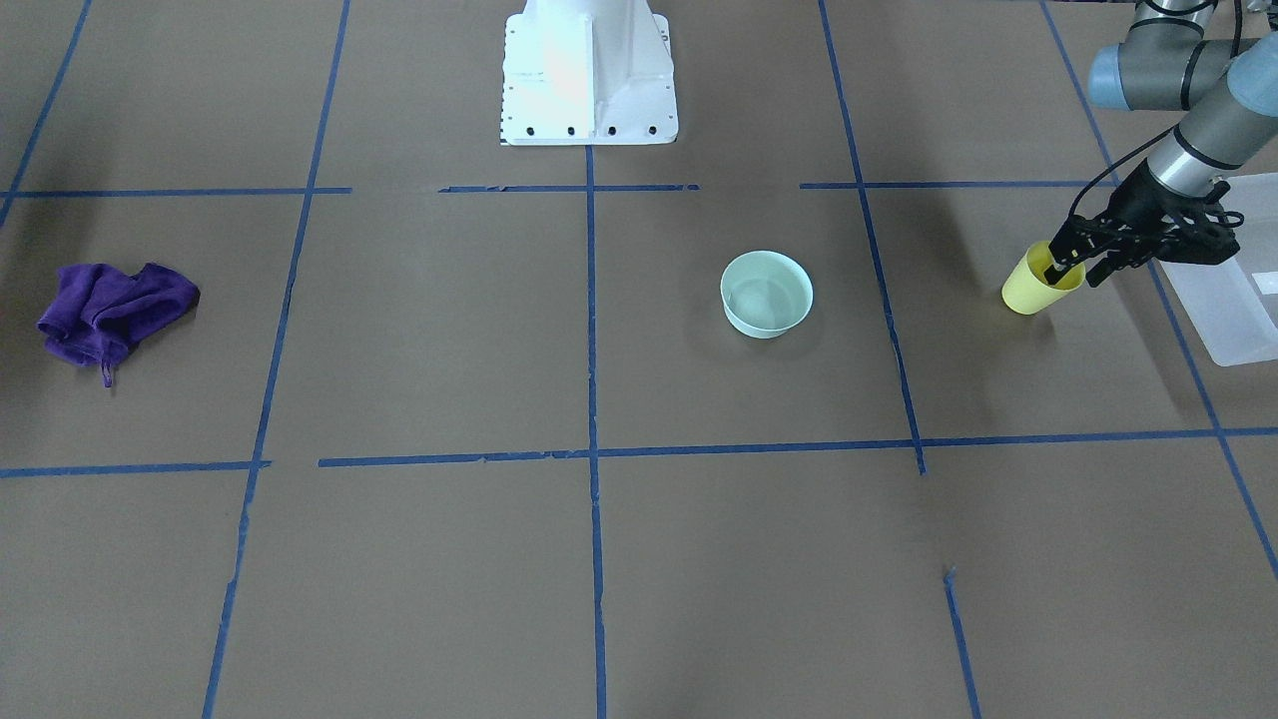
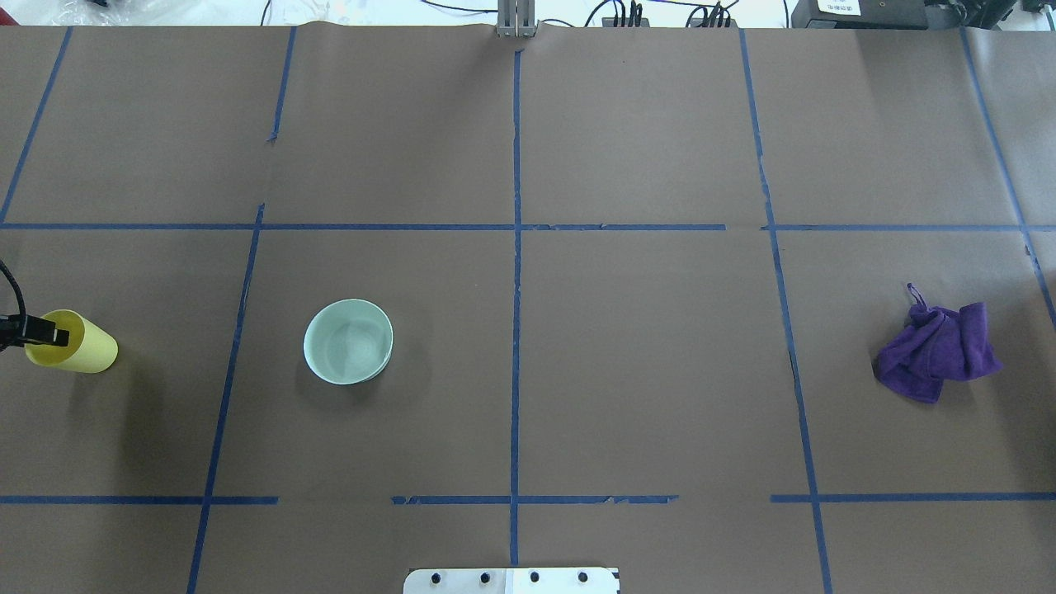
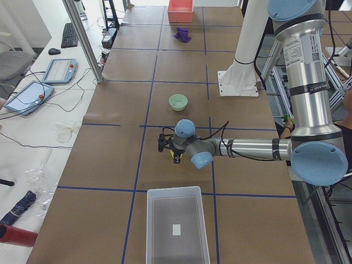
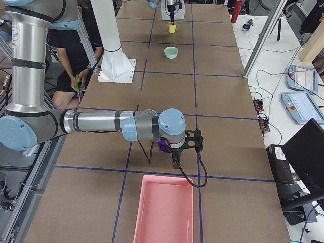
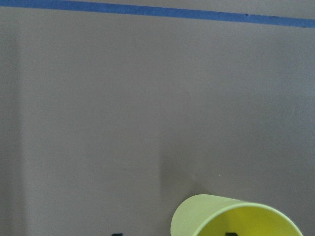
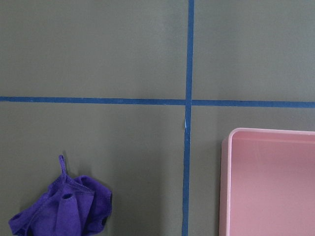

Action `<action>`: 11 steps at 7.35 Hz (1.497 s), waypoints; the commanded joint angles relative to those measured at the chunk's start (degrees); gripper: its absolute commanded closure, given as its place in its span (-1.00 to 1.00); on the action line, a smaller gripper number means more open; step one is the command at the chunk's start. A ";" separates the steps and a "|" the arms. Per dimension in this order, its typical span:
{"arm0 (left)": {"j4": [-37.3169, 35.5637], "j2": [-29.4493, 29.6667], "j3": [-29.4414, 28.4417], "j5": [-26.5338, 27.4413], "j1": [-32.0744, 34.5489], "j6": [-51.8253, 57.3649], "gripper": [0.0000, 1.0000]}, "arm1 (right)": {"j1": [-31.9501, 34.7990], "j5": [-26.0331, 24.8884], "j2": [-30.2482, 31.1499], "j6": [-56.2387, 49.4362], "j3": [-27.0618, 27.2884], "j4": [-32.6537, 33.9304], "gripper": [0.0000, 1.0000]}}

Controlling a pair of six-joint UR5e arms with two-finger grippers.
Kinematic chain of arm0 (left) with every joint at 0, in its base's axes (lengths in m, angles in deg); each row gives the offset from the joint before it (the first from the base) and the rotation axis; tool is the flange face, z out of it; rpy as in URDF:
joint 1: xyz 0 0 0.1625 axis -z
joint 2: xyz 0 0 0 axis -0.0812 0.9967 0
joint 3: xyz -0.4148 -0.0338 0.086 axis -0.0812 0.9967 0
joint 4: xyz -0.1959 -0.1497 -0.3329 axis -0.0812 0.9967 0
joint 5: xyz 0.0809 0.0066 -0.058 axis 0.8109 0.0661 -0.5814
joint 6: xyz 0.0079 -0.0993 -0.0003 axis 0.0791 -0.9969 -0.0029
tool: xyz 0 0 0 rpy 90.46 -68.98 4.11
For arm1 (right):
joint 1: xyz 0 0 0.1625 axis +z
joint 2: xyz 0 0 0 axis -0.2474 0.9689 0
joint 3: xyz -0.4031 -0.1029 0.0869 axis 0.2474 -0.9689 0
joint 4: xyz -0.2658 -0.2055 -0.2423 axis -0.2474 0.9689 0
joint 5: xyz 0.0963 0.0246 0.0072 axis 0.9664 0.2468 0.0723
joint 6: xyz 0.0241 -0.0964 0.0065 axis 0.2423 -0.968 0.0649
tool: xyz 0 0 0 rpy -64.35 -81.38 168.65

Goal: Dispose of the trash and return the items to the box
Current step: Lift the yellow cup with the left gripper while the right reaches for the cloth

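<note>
Next, my right gripper should go to the raised fold (image 1: 91, 300) (image 6: 69, 219) in the middle of the crumpled purple cloth and close there.
The yellow cup (image 1: 1033, 290) stands near the table's end on my left, beside the frosted-white box (image 1: 1233, 300); it also shows in the overhead view (image 2: 82, 346). My left gripper (image 1: 1076, 272) is at the cup's rim, one finger inside and one outside, with a gap still showing in the left wrist view, where the cup (image 5: 231, 216) sits at the bottom edge. The mint-green bowl (image 1: 767, 293) sits upright and untouched toward the middle. My right gripper (image 4: 174, 161) hovers over the far end, wide open.
A crumpled purple cloth (image 1: 110, 310) lies on my right side, below the right gripper, and shows in the right wrist view (image 6: 64, 211). A pink bin (image 6: 270, 182) stands beside it at the table's end. The white robot base (image 1: 589, 80) is at the back middle.
</note>
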 commanded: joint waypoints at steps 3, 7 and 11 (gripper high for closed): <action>-0.54 0.12 3.81 -0.11 0.28 -1.90 1.00 | 0.00 0.26 0.09 0.58 0.02 0.18 -1.00; -6.93 0.81 10.49 -11.45 3.44 -1.37 1.00 | -9.53 0.45 0.52 19.76 1.08 -9.76 -1.00; -12.38 0.82 12.79 -11.19 10.62 8.77 1.00 | -21.51 -6.06 1.76 40.80 -0.15 -26.07 -1.00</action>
